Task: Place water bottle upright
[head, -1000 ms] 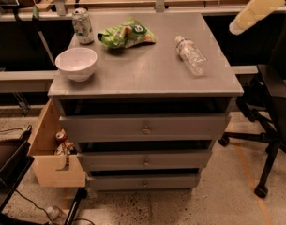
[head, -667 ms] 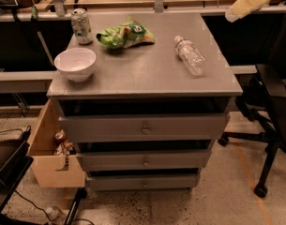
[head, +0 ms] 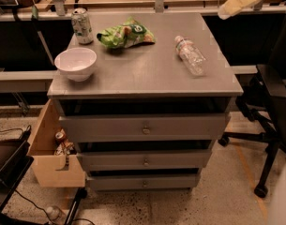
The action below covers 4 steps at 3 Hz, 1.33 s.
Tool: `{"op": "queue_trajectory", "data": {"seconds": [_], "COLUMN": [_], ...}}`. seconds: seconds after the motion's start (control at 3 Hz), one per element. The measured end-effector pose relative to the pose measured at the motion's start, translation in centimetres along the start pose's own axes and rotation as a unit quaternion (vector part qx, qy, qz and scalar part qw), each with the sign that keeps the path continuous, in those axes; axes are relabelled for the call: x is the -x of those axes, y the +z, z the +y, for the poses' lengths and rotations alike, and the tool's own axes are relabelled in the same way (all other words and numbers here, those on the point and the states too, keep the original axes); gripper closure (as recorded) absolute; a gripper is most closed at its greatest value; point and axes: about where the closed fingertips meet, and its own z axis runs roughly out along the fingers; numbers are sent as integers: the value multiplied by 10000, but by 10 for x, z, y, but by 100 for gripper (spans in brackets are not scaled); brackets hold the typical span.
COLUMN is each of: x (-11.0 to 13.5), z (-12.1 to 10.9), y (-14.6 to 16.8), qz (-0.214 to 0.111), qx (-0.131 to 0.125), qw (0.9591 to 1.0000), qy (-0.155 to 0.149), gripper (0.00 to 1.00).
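Observation:
I will next grip the water bottle's upper half (head: 185, 50) near its white cap.
The water bottle (head: 190, 55) is small, clear and crinkled, with a white cap and a white-green label band. It lies on its side on the right part of the grey cabinet top (head: 147, 74), cap pointing to the back. My gripper (head: 228, 10) shows as a cream-coloured arm end at the top right. It hangs above and behind the cabinet's back right corner, well apart from the bottle and holding nothing I can see.
A green-white soda can (head: 81, 26) stands at the back left. A green snack bag (head: 126, 33) lies behind centre, and a white bowl (head: 76, 63) sits at the front left. A wooden box (head: 51, 156) hangs on the cabinet's left side. An office chair (head: 269, 102) stands to the right.
My arm has shifted slightly left along the top right of the view. The bottle and the other things have not moved.

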Motion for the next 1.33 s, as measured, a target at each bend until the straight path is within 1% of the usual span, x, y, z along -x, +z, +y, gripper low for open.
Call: {"op": "queue_trajectory", "data": {"seconds": [0.33, 0.67, 1.0, 1.33], "x": [26, 37, 22, 8], "z": [-6, -6, 18, 31], "y": [46, 91, 144, 162], "qz": [-94, -13, 862, 1519], "qx": [101, 227, 328, 210], "qw": [9984, 9953, 9893, 9839], "qy": [557, 937, 1132, 913], "gripper": [0, 0, 0, 0]}}
